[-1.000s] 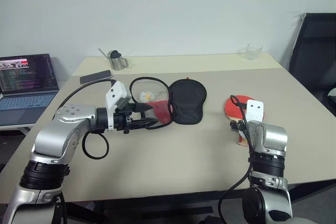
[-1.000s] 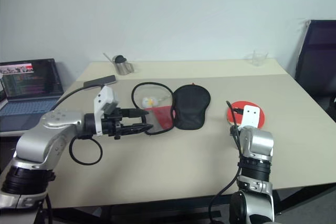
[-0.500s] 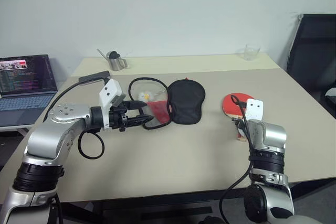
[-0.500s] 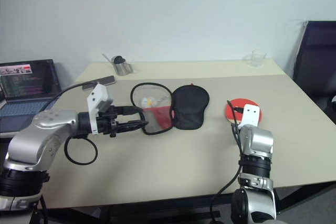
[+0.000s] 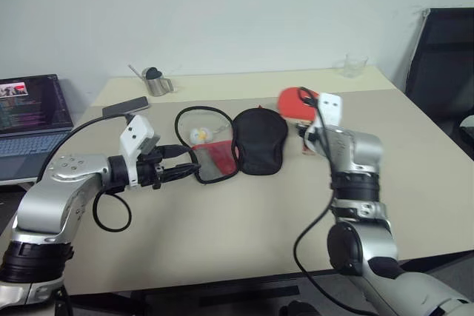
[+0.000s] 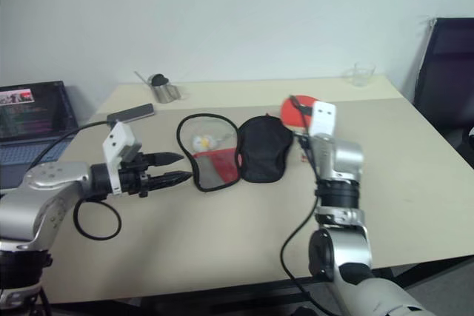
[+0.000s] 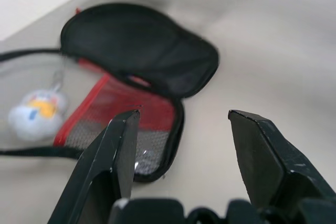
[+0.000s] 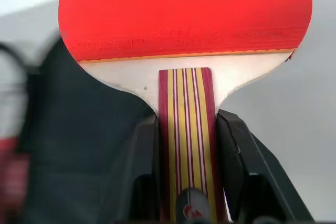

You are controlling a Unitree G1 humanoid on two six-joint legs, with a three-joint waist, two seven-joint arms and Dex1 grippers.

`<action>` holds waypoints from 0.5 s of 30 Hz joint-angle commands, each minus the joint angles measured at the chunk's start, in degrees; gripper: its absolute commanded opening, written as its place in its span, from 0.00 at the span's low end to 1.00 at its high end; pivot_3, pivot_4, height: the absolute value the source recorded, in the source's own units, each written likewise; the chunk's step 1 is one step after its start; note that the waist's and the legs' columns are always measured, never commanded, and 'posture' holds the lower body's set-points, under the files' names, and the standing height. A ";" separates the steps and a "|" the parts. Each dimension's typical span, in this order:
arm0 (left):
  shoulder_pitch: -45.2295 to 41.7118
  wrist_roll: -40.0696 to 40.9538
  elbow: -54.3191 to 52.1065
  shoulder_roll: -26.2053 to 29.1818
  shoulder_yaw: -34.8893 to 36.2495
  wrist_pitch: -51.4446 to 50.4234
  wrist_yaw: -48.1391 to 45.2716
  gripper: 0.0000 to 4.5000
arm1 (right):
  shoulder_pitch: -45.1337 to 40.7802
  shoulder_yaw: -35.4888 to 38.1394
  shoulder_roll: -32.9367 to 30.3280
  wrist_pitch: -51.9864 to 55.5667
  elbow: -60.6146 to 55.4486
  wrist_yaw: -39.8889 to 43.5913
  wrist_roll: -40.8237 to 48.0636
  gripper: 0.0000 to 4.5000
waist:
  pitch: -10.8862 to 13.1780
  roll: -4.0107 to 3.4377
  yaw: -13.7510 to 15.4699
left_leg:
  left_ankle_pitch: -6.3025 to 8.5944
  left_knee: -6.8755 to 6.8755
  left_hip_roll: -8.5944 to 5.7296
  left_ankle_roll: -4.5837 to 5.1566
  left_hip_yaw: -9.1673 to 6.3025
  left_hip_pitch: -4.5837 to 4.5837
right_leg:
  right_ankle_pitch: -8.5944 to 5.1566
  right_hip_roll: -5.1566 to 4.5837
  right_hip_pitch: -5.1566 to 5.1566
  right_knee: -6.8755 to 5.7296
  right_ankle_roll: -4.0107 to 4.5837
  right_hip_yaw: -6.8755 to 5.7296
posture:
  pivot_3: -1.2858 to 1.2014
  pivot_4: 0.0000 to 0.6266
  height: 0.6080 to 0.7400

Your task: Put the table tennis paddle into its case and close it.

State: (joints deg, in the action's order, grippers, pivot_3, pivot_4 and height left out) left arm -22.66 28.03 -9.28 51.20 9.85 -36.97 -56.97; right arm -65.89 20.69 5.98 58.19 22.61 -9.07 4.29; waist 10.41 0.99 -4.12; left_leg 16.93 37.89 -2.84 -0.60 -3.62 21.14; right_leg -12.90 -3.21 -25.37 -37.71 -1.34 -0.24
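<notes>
Next, my right gripper lets go of the table tennis paddle inside the black half of the open case (image 5: 257,136) (image 8: 84,127). The paddle now hangs above the table, beside the case.
The table tennis paddle (image 5: 294,101) hangs above the table, red face turned up. My right gripper (image 8: 186,145) is shut on its striped wooden handle (image 8: 185,108), just right of the case. The case (image 5: 259,140) lies unzipped in the middle of the table. Its black half is on the right and its red mesh half (image 5: 216,160) on the left. A white fluffy charm (image 5: 198,135) rests inside the black-rimmed flap. My left gripper (image 5: 189,164) is open, its tips just short of the red mesh half and holding nothing.
A laptop (image 5: 29,112) sits off the table's left side. A dark phone (image 5: 126,106) and a metal cup (image 5: 155,83) are at the back left. A clear glass (image 5: 353,66) stands at the back right. A black chair (image 5: 444,64) is beyond the right edge.
My right gripper closed on the paddle's handle and lifted it off the table, up and left toward the case. The left gripper drew back a little to the left, still open.
</notes>
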 commanded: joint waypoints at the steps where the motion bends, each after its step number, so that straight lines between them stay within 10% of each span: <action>1: 2.96 0.63 -3.31 2.59 3.69 0.10 -0.42 0.65 | -3.40 -2.44 3.37 -5.66 3.51 -0.26 2.25 0.25 | 0.00 0.00 -0.09 | 0.01 -0.02 0.07 -0.02 -0.01 0.10 | -0.01 0.02 -0.06 0.04 0.02 -0.06 | 0.52 0.24 1.00; 15: 12.98 2.67 -10.17 4.34 10.96 -3.20 2.73 0.65 | -4.21 -5.34 6.95 -14.29 15.50 -3.33 6.30 0.25 | -0.01 0.02 0.78 | -0.02 0.10 0.09 -0.16 -0.06 0.89 | -0.01 0.00 -0.70 0.04 0.05 -0.19 | 0.52 0.24 1.00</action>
State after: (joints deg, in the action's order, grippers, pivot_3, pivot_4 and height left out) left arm -9.77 29.57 -17.28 54.82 18.19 -39.87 -54.83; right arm -67.70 16.34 9.00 46.26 39.02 -11.99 9.47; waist 10.41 1.01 -3.33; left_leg 16.91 37.99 -2.74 -0.76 -3.68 22.02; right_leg -12.91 -3.20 -26.07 -37.68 -1.29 -0.42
